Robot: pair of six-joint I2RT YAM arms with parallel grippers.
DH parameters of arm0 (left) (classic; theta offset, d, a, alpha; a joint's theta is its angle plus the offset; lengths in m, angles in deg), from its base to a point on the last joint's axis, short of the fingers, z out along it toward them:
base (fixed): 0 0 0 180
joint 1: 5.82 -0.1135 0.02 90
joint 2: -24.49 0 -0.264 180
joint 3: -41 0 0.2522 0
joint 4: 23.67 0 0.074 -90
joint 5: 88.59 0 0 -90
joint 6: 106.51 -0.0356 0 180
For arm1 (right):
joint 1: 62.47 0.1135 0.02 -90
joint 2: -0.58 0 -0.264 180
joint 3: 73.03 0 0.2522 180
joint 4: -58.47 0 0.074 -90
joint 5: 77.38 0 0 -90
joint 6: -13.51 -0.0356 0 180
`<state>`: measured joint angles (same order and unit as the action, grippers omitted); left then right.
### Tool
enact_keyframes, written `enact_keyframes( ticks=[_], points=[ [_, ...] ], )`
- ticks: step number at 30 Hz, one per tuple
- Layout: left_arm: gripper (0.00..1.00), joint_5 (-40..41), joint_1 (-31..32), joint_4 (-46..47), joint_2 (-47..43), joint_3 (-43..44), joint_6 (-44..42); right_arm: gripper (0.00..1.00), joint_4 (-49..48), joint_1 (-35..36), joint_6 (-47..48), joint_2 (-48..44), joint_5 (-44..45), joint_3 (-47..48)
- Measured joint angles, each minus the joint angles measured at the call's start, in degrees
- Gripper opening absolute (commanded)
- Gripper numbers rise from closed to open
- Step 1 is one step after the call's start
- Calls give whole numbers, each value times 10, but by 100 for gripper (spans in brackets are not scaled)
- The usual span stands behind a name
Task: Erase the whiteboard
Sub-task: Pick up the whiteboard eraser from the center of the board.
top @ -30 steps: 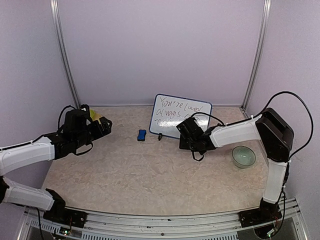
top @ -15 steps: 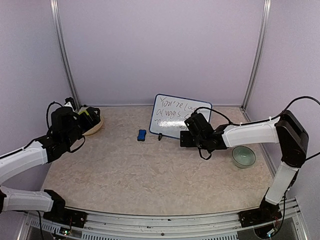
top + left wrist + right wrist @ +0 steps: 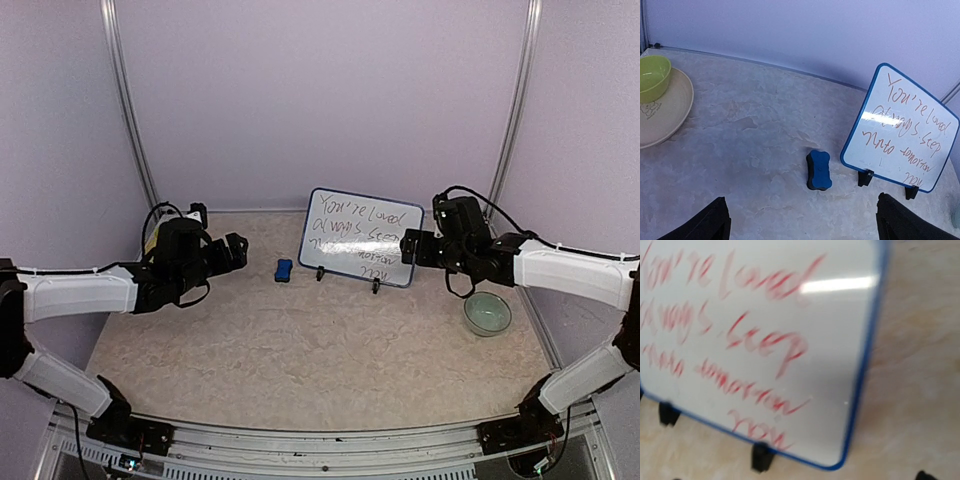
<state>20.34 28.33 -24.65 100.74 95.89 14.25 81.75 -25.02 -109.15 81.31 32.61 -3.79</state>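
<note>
I will move my left gripper next to the blue eraser beside the whiteboard and close it across the eraser's narrow middle [image 3: 284,270] [image 3: 819,170].
The whiteboard [image 3: 360,237] stands tilted on black legs at the back middle, with red handwriting across it. It also shows in the left wrist view [image 3: 900,127] and fills the right wrist view [image 3: 765,340]. A small blue eraser block [image 3: 284,270] lies on the table left of the board, and shows in the left wrist view [image 3: 819,170]. My left gripper [image 3: 232,252] is open and empty, left of the eraser and apart from it. My right gripper [image 3: 412,248] hovers at the board's right edge. Only one fingertip [image 3: 925,475] shows, far to the side, so the jaws stand open.
A pale green bowl [image 3: 487,312] sits on the table at the right, below my right arm. A yellow-green bowl [image 3: 651,77] on a beige plate [image 3: 670,112] sits at the far left. Purple walls close in the back and sides.
My right arm has pulled back from in front of the board to its right side, uncovering the writing. My left arm swung away to the left, then back towards the eraser.
</note>
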Motion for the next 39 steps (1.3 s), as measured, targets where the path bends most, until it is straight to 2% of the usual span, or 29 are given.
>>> enact_keyframes(
  ticks=[8,14,27,32,39],
  points=[
    [99,2,37,-23,110,82,-26,100,0,-56,5,-56,-38,-47],
    [99,-40,56,-18,153,110,-58,100,0,-70,3,-59,-66,-71],
    [99,-74,50,-56,259,223,-97,100,-4,-71,3,-59,-94,-78],
    [94,-93,40,-78,295,259,-111,100,-4,-71,3,-59,-99,-78],
    [92,-122,17,-103,325,281,-119,100,-6,-71,5,-59,-106,-87]
  ],
)
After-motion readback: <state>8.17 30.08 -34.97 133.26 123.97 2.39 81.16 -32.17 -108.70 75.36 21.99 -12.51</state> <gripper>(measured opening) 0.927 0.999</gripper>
